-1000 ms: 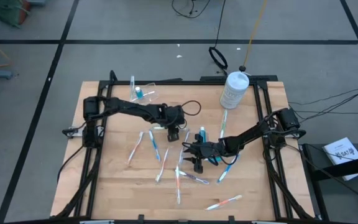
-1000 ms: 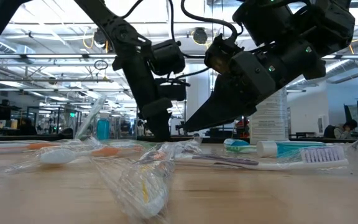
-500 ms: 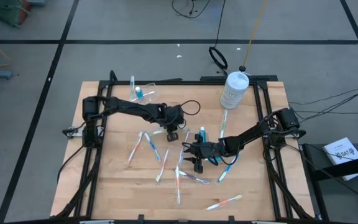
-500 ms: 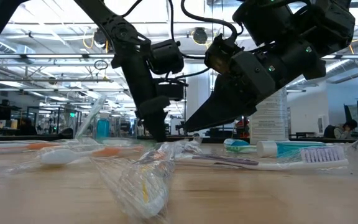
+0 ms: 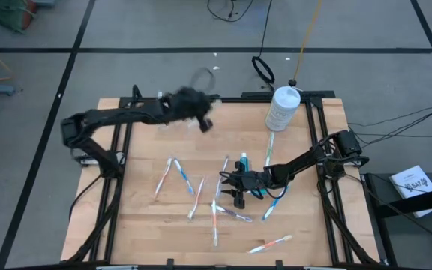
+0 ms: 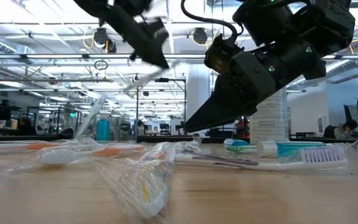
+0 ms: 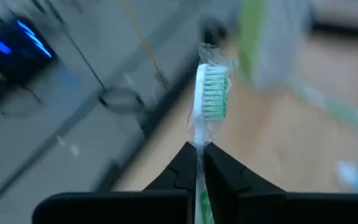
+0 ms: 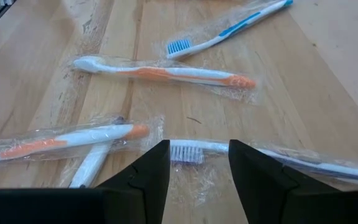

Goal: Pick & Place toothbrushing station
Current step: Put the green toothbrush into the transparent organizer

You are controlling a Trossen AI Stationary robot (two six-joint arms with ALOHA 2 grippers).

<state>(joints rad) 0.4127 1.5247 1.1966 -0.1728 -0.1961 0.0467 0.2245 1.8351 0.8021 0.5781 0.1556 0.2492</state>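
Observation:
The green-bristled toothbrush, now raised over the table's far edge, will be released by my left gripper inside the cup point(image 5: 174, 118) near the far edge of the wooden table.
My left gripper point(image 7: 197, 152) is raised over the table's far edge point(image 5: 198, 112) and is shut on a green-bristled toothbrush point(image 7: 211, 93) in a clear wrapper. Several more wrapped toothbrushes point(image 5: 186, 176) lie flat across the middle of the wooden table point(image 5: 141, 225), along with a teal toothpaste tube point(image 5: 244, 161). My right gripper point(image 5: 235, 193) is open and low over the table. Its fingers stand on either side of a purple-bristled brush head point(image 8: 182, 151) without touching it. The left arm blocks the high view's sight of the transparent organizer. My left gripper pinches the wrapped toothbrush's neck point(image 7: 197, 144), just behind the head, between its two fingertips point(image 7: 180, 168). The brush runs along the fingers, its bristled head sticking out beyond the tips. It is lifted clear of the table.
A large white bottle point(image 5: 283, 107) stands at the far right of the table. An orange-handled toothbrush point(image 8: 166, 73) and a blue one point(image 8: 229, 31) lie ahead of my right gripper. A wrapped toothbrush lies close to the low camera, and a tube with a white cap point(image 6: 291, 148) lies farther back. Black frame rails point(image 5: 118, 187) run along both sides.
My left gripper was down at the toothbrushes in the table's middle. It has taken one up, risen quickly and swung toward the table's far edge, tipping from steeply downward to nearer level. The toothbrush is now lifted clear. My right gripper has kept still.

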